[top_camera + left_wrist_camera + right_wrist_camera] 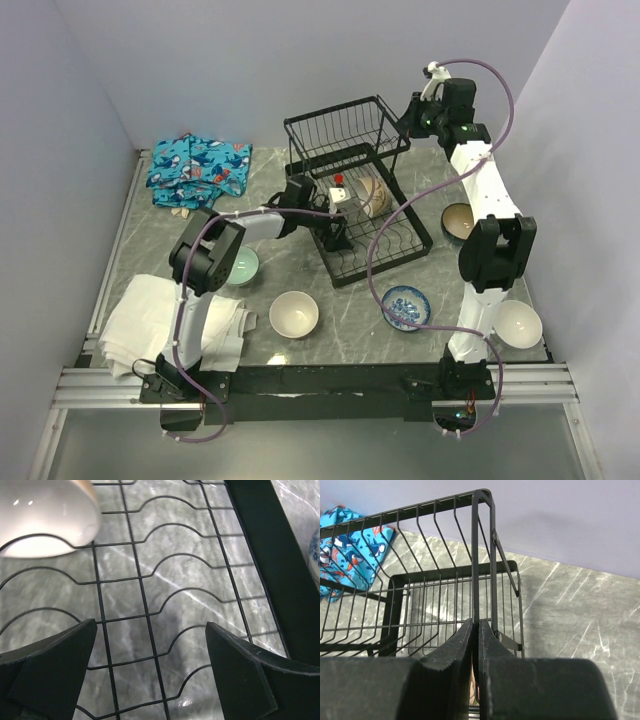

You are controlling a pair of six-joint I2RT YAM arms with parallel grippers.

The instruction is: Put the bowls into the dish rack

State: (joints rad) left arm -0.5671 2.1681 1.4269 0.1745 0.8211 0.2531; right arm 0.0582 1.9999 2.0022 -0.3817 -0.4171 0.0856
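Next, my left gripper goes to the blue-and-white bowl in front of the dish rack and closes on the bowl's near-side rim (398, 328).
The black wire dish rack (385, 240) stands mid-table with its upright basket section (340, 125) at the back. A brownish bowl (376, 194) stands on edge in it, with no other bowl (346, 204) beside it. My left gripper (333, 222) is open and empty just above the rack's slotted bars (150, 630); the brownish bowl (45, 515) lies ahead to its left. My right gripper (410, 115) is shut on the rack's upright corner post (476, 580). Loose on the table are pale green (243, 267), cream (294, 314), blue-and-white (407, 305), brown (459, 222) and white (518, 323) bowls.
A blue shark-print cloth (195, 170) lies at the back left, also in the right wrist view (350, 540). A folded white towel (160, 320) lies at the front left by the left arm's base. Lilac walls close in the table on three sides.
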